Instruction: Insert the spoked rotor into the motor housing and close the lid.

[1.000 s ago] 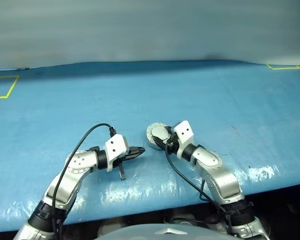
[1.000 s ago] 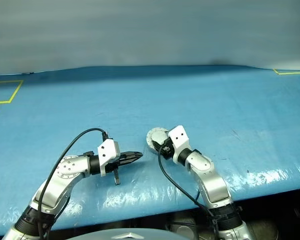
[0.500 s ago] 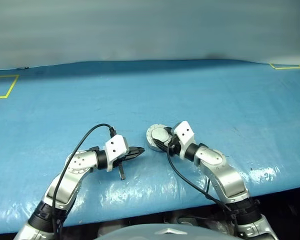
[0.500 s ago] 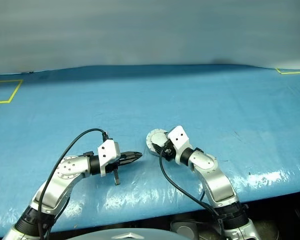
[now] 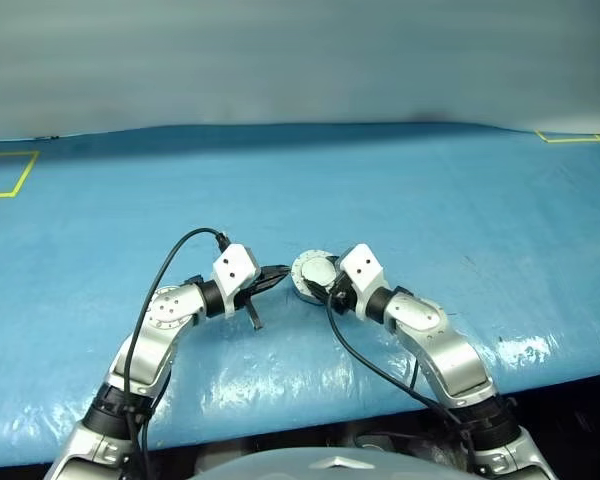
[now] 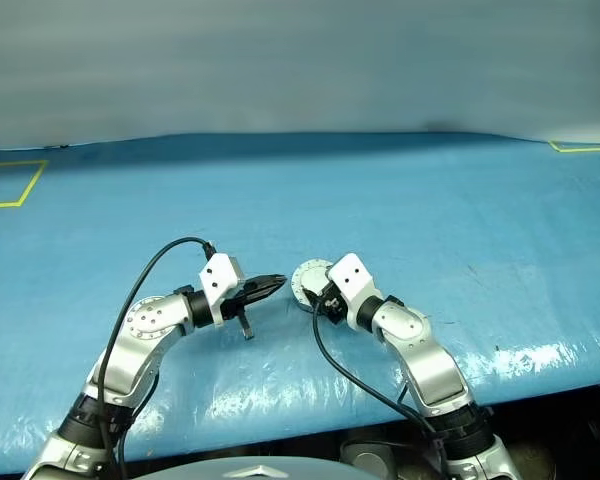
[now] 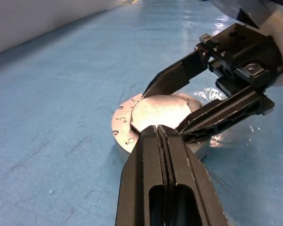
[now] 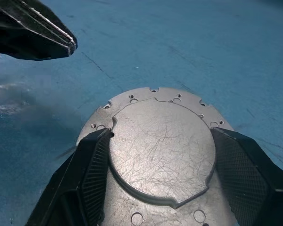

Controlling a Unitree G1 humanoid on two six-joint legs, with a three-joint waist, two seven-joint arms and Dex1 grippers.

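My right gripper is straddling only the shallow raised round part from above, so it should open, tilt low and take the motor housing by its side (image 7: 205, 149).
The motor housing (image 5: 309, 270) is a round silver metal case with a flange of small holes and a flat scratched top face (image 8: 160, 150). It lies on the blue table in front of me. My right gripper (image 8: 160, 134) is shut on it, one black finger (image 8: 92, 165) against each side of the raised round part. My left gripper (image 5: 282, 272) is shut and empty. Its tip (image 7: 156, 129) sits just off the housing's flange (image 7: 125, 125), on the side away from my right gripper. The spoked rotor is out of view. I cannot tell the lid apart from the housing.
A blue cover (image 5: 400, 190) spreads over the whole table, with glossy wrinkles near the front edge (image 5: 310, 385). Yellow tape marks sit at the far left (image 5: 5, 175) and far right (image 5: 570, 133). A grey wall runs behind the table.
My left gripper has moved forward and to the right, up to the housing's left edge. My right gripper has stayed on the housing.
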